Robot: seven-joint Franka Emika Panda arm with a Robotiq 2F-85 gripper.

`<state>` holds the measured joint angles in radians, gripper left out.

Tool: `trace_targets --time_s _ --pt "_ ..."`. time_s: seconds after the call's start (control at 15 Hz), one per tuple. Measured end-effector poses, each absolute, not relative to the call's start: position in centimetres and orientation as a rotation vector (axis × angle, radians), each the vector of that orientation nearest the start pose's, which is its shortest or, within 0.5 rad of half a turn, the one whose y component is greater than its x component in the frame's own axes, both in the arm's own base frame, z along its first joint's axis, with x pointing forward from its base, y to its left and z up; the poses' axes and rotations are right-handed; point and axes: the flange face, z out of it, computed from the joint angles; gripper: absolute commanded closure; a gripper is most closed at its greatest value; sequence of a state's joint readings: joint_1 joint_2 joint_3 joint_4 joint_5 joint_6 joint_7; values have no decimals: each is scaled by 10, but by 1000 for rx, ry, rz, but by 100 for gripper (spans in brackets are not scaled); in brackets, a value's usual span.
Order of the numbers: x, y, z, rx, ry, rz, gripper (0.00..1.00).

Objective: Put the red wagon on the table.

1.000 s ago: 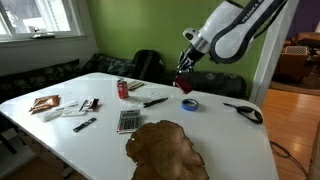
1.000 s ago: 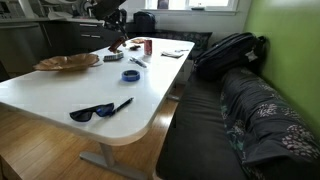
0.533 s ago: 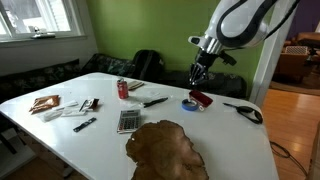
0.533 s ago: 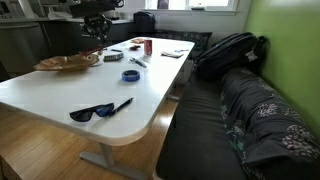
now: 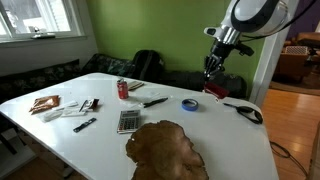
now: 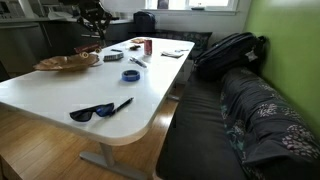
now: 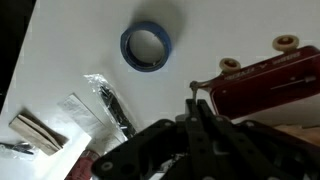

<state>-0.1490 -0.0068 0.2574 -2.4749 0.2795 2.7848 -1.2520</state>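
Note:
Next, my gripper sets the red wagon, which hangs above the table, down on the white table (image 5: 218, 150), in a spot that is just beside the brown wooden slab.
The red wagon (image 5: 215, 90) hangs just below my gripper (image 5: 211, 73), above the far edge of the white table (image 5: 100, 140). In the wrist view the wagon (image 7: 265, 82) lies at the right with two pale wheels up. A thin handle runs from it to my fingertips (image 7: 195, 103). The fingers are pressed together on that handle. In an exterior view the arm (image 6: 92, 14) is at the table's far end (image 6: 60, 95), and the wagon with its pale wheels is plain to see there, hanging below the gripper.
A blue tape ring (image 5: 188, 104) (image 7: 147, 45) lies near the wagon. Sunglasses (image 5: 243, 112), a pen (image 5: 155, 101), a calculator (image 5: 128, 120), a soda can (image 5: 123, 89) and a brown wooden slab (image 5: 165, 150) are on the table. A backpack (image 5: 150, 65) sits behind.
My gripper has moved toward the table's right end, past the blue tape ring, carrying the dangling wagon along. The other things have not moved.

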Motion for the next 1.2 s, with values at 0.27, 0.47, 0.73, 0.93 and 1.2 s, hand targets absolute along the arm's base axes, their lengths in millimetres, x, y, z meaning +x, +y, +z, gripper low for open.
trace_targets --time_s 0.27,0.47,0.73,0.93,1.2 --pt "497 38 323 -2727 -1696 -567 99" --pt "476 24 308 -2837 -1662 -679 99" --pt "433 16 279 -2927 -1482 -587 99" --pt "421 33 269 -2937 -1391 -532 95" --pt "423 29 271 -2945 -1380 -539 99"
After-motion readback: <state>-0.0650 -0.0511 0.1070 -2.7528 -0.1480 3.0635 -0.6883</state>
